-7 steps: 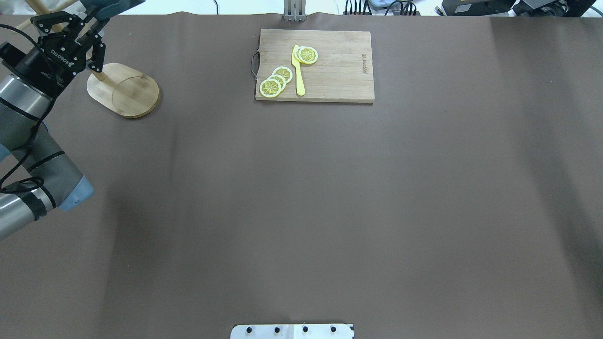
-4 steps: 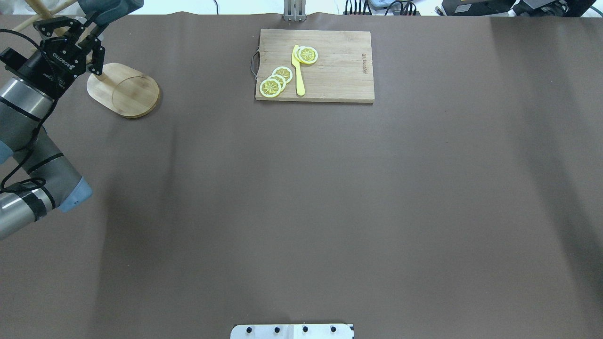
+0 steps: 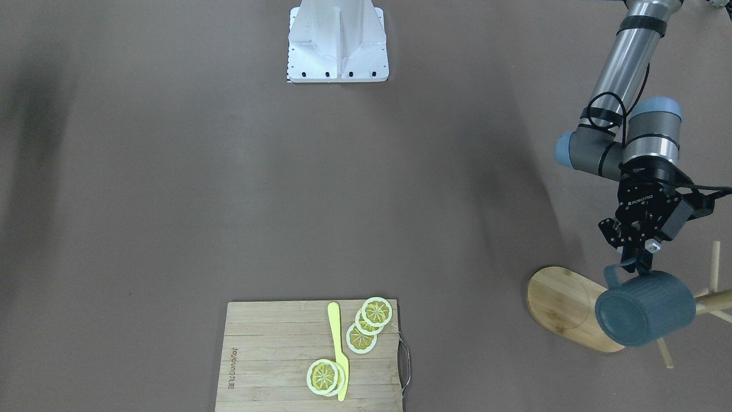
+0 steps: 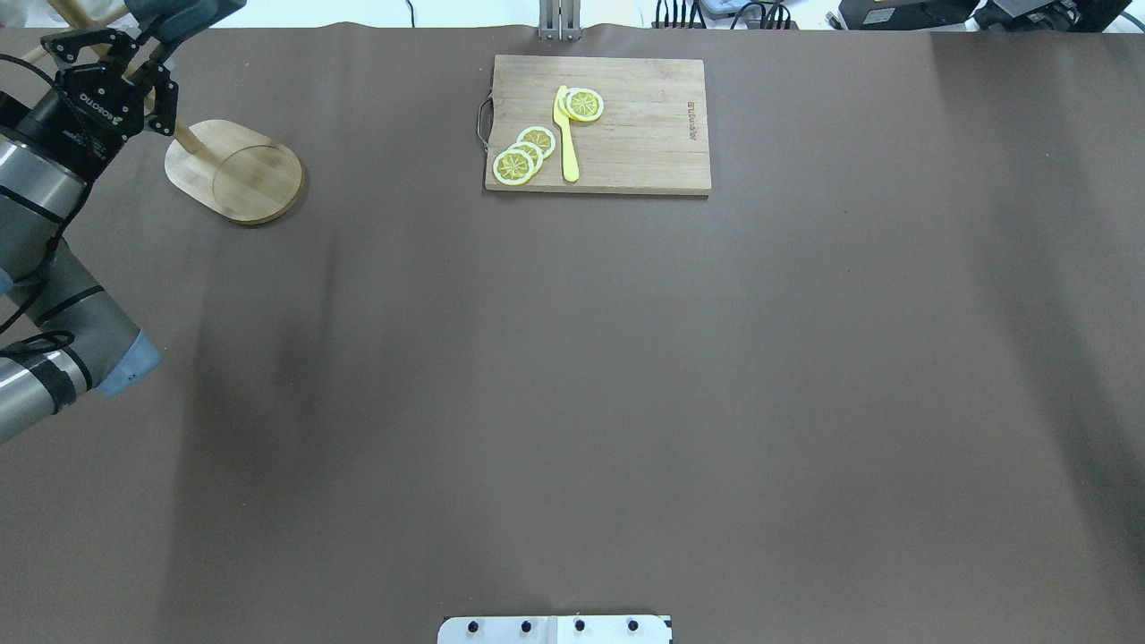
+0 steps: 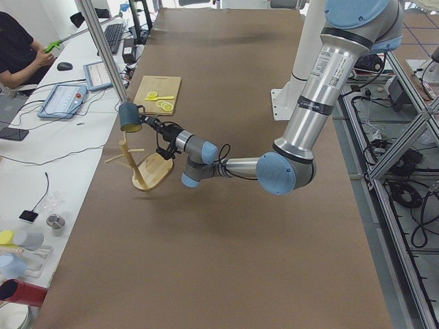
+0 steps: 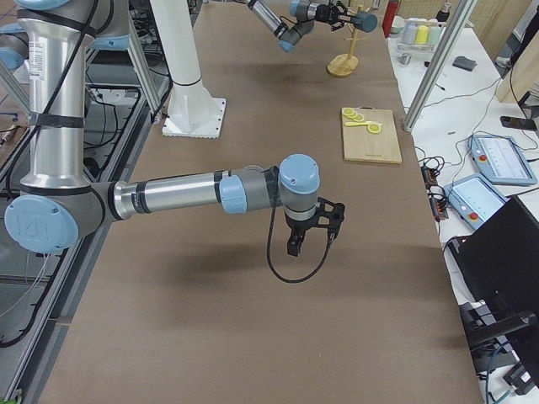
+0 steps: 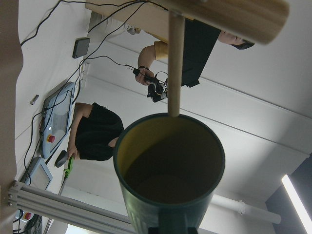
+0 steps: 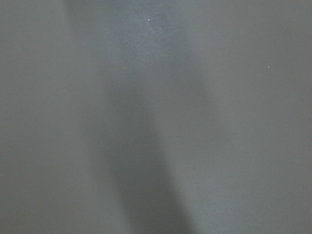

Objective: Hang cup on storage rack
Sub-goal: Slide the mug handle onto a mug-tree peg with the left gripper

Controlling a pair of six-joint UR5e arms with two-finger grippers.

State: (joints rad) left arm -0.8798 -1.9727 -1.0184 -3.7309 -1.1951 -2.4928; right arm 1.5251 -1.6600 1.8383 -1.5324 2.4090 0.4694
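Observation:
Next, I release the dark blue-grey cup from my left gripper onto the thin peg (image 3: 673, 327) (image 7: 174, 80) that reaches toward the cup's rim.
My left gripper (image 3: 636, 260) is shut on the loop handle of the dark blue-grey cup (image 3: 645, 309) and holds it in the air above the storage rack's oval bamboo base (image 3: 563, 306). The cup is held on its side beside the rack's pole and pegs (image 3: 713, 264). In the left wrist view a thin peg (image 7: 174, 63) reaches down to the rim of the cup (image 7: 170, 165), whose inside is mustard-yellow. In the overhead view the gripper (image 4: 134, 58) is at the far left, by the rack (image 4: 237, 170). My right gripper (image 6: 312, 234) hangs high over bare table; it is wide open.
A rectangular wooden cutting board (image 4: 644, 125) with lemon slices (image 4: 523, 154) and a yellow knife (image 4: 565, 134) lies at the table's far middle. The robot's white base (image 3: 337, 40) stands at the near edge. Brown table cover spreads across the middle and right.
In the overhead view my left gripper has moved to the view's left and slightly back with the cup, uncovering more of the rack's pole. Nothing else has moved.

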